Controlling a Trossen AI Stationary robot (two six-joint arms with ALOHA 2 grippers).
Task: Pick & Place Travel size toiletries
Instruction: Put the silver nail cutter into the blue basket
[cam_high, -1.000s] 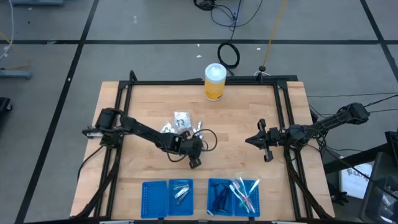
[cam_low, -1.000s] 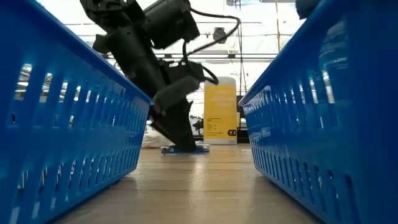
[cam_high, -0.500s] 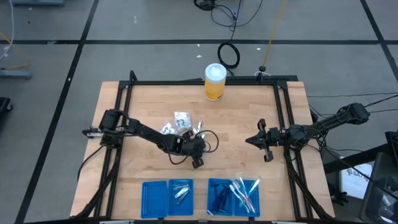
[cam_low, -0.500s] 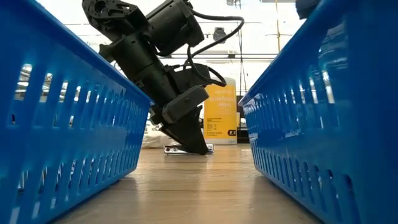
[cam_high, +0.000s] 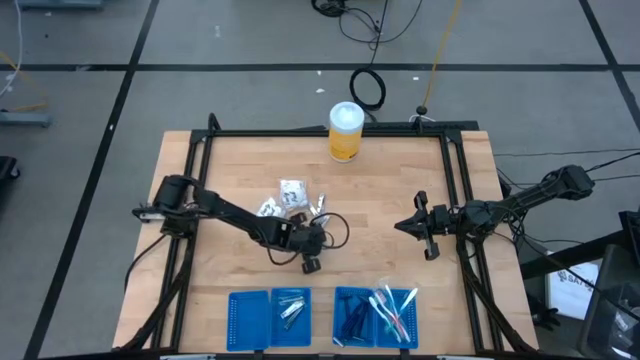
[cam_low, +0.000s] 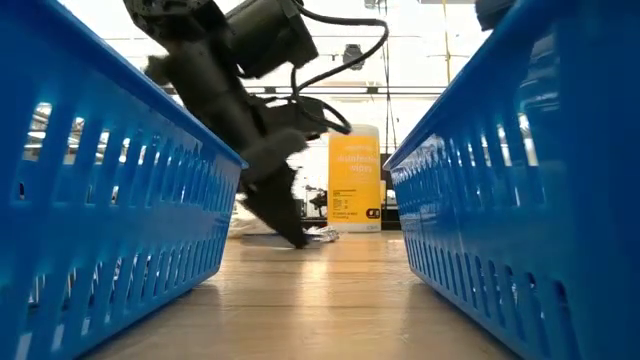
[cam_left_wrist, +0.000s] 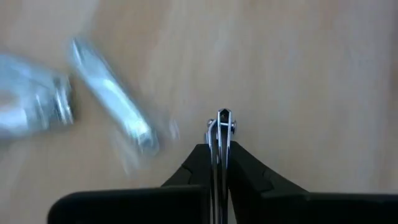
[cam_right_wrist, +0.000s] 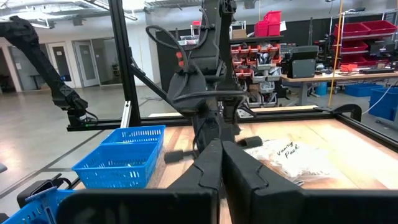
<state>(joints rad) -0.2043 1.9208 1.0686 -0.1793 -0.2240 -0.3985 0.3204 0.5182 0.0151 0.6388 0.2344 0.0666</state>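
Note:
The robot's left gripper will release the thin silver item among the silver nail cutters in the blue tray (cam_high: 291, 315).
My left gripper (cam_high: 310, 265) stands mid-table near the front, shut on a thin silver toiletry item (cam_left_wrist: 222, 118). Beside it lie a short silver nail cutter and a long silver piece (cam_left_wrist: 112, 99), both blurred. More travel size toiletries lie behind it on the table: a white packet (cam_high: 292, 190) and silver pieces (cam_high: 270, 207). My right gripper (cam_high: 400, 225) waits shut at the right of the table, pointing left, with nothing in it. My left gripper pinches the thin silver item between its two fingertips (cam_left_wrist: 208, 155). The item shows edge-on, and its end (cam_left_wrist: 222, 114) sticks out past the tips. The fingers slant down from the table's left side (cam_low: 290, 225). I cannot tell whether the item is clear of the table.
Blue trays (cam_high: 249, 322) stand in a row along the near edge, holding silver nail cutters, dark blue sticks (cam_high: 352, 318) and pale brushes (cam_high: 395, 303). Their walls (cam_low: 110, 190) flank the low view. A yellow canister (cam_high: 345, 130) stands at the far edge.
My left gripper has dipped toward the table, then drawn back a little toward the left and near edges. The silver item that lay flat under its tips now shows in the low view only as a short end beside them.

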